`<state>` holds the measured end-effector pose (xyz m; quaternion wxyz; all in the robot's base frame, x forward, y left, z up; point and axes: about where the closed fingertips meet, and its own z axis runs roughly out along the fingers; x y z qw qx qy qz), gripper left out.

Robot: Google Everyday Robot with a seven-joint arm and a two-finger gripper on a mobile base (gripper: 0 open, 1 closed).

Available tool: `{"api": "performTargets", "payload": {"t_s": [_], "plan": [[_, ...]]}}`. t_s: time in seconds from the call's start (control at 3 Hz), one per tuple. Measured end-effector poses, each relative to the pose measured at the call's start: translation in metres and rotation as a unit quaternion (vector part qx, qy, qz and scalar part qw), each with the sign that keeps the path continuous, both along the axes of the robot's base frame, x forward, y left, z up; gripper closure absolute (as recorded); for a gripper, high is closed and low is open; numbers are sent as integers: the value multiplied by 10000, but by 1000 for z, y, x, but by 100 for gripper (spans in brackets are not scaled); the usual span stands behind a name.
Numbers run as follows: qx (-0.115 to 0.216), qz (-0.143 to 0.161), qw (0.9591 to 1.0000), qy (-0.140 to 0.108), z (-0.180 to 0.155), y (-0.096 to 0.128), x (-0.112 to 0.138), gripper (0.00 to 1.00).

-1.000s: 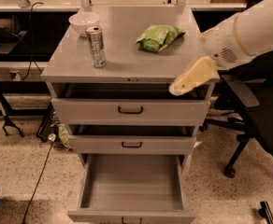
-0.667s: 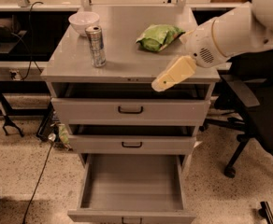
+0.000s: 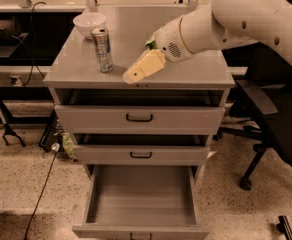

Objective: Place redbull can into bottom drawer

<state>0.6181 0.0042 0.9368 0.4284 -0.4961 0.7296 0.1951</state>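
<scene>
Next, my gripper will go to the middle of the redbull can (image 3: 103,49), in front of the white bowl, and close there.
The redbull can (image 3: 103,49) stands upright on the grey cabinet top (image 3: 76,66), at the left, just in front of a white bowl (image 3: 89,24). The bottom drawer (image 3: 141,199) is pulled out and open, its flat grey tray bare. My gripper (image 3: 136,72) is a cream-coloured tip on the white arm, which reaches in from the upper right. It hovers over the front of the cabinet top, a short way right of the can and apart from it. It holds nothing that I can see.
A green bag (image 3: 151,43) lies on the cabinet top, mostly hidden behind my arm. The two upper drawers (image 3: 139,118) are slightly ajar. A black office chair (image 3: 273,134) stands at the right. Cables and a stand foot (image 3: 11,134) lie on the floor at the left.
My arm has swung left across the cabinet top, bringing the gripper from the right front edge to close beside the can. The can has not moved.
</scene>
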Motion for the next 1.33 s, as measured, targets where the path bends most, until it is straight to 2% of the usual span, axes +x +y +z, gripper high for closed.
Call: {"api": "performTargets", "payload": {"t_s": [0.33, 0.67, 1.33], "plan": [[53, -25, 9999, -96, 0, 14, 12, 0], [204, -14, 9992, -330, 3, 35, 37, 0], [828, -21, 9955, -470, -2, 87, 91, 0]]}}
